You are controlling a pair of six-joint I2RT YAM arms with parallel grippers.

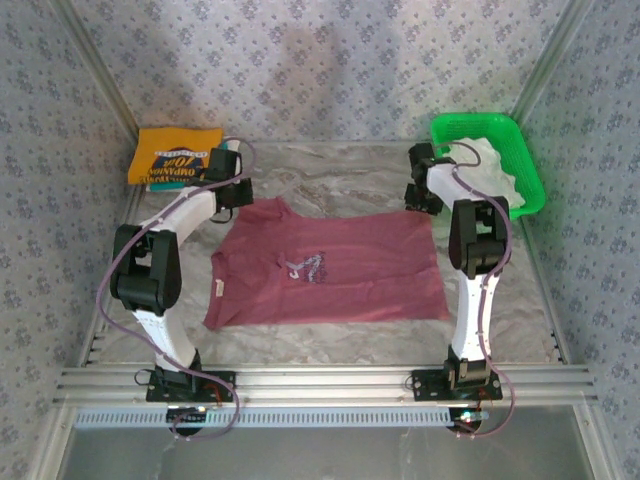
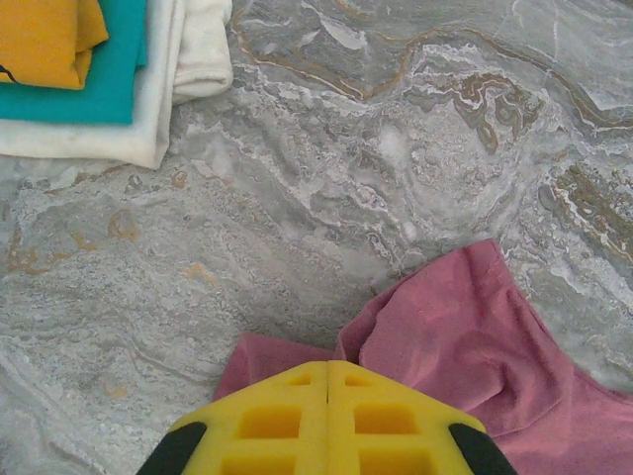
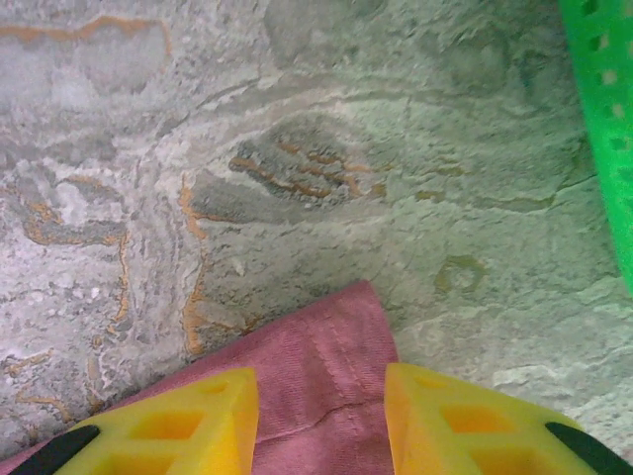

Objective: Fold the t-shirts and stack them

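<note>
My right gripper is to pinch the t-shirt's hemmed corner (image 1: pixel 424 221), as the maroon sleeve bunches at my left gripper and kinks the t-shirt's far edge, and both grippers should then pull the edge straight.
A maroon t-shirt (image 1: pixel 330 265) with a small pale chest print lies spread flat on the marble table. My left gripper (image 1: pixel 232 187) is at its far left sleeve. In the left wrist view its yellow fingers (image 2: pixel 328 374) are pressed together, with the maroon cloth (image 2: pixel 465 346) bunched up at their tip. My right gripper (image 1: pixel 420 190) is at the shirt's far right corner. It stands open (image 3: pixel 318 384), its jaws straddling the hemmed corner (image 3: pixel 321 332), which lies flat. A folded stack sits at the far left: a yellow-orange shirt (image 1: pixel 175 155) on teal (image 2: pixel 109 69) and white (image 2: pixel 188 54) ones.
A green mesh basket (image 1: pixel 480 122) at the far right corner holds crumpled white cloth (image 1: pixel 495 165); its wall (image 3: pixel 603 109) is just right of my right gripper. Patterned walls close the table in on three sides. A metal rail (image 1: pixel 320 380) runs along the near edge.
</note>
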